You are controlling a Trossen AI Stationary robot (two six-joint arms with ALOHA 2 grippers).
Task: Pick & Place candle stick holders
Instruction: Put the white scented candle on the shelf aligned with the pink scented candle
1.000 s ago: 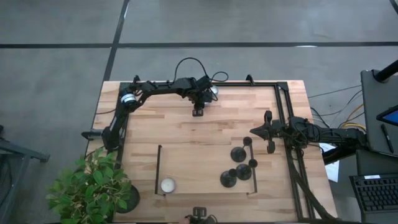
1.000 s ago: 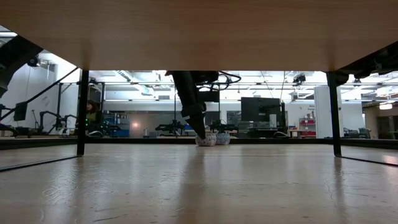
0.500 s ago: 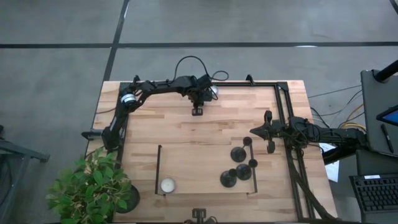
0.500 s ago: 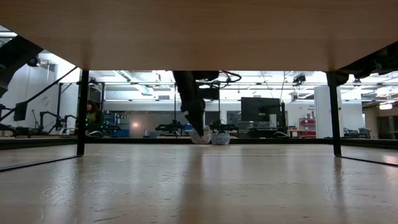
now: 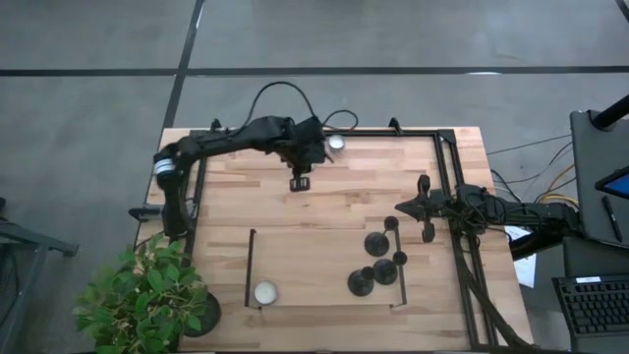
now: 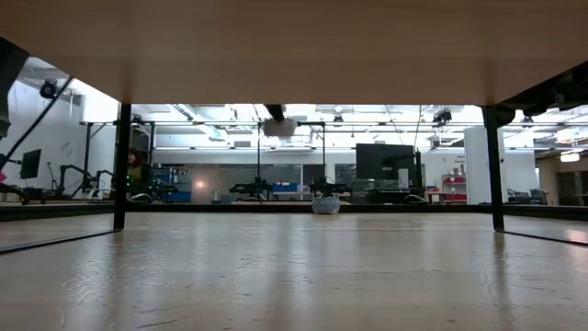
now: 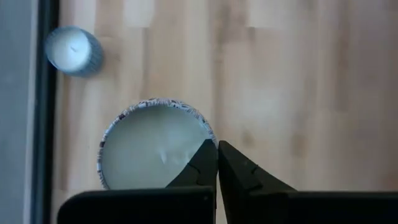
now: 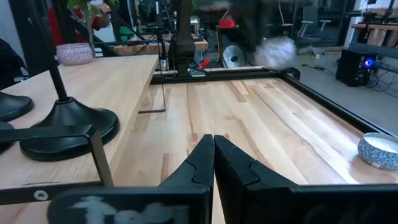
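Note:
I will let go of the white candle, now hanging above the table's far middle, with my left gripper next to the thin black upright, just behind the front tealight (image 5: pixel 263 264).
Three black candle stick holders (image 5: pixel 376 243), (image 5: pixel 361 283), (image 5: pixel 385 270) stand on their round bases at the table's near right; one shows close up in the right wrist view (image 8: pixel 68 127). My left gripper (image 5: pixel 298 182) hangs above the far middle of the table, shut on a white candle in a patterned round cup (image 7: pixel 155 146). That cup shows high above the tabletop in the low view (image 6: pixel 280 127). A second such candle (image 5: pixel 336 143) sits on the table by the far rail. My right gripper (image 5: pixel 425 211) rests shut at the right, touching nothing. My left gripper pinches the cup's rim (image 7: pixel 208 134) on one side. One finger (image 7: pixel 199 165) lies inside over the wax, the other outside the wall. The fingers slant steeply down from above. The cup hangs about level, lifted clear of the table.
A white candle (image 5: pixel 264 292) in a pink patterned round cup sits near the front left, by a thin black upright. A black frame (image 5: pixel 447 197) runs along the far and right sides. A potted plant (image 5: pixel 147 295) stands at the near left corner. Bare wood lies across the middle.
My left gripper has risen from the tabletop and swung toward the table's left and slightly near, carrying the patterned candle cup. The cup, on the table beside the second candle a second ago, now hangs lifted clear. The other candles have stayed put.

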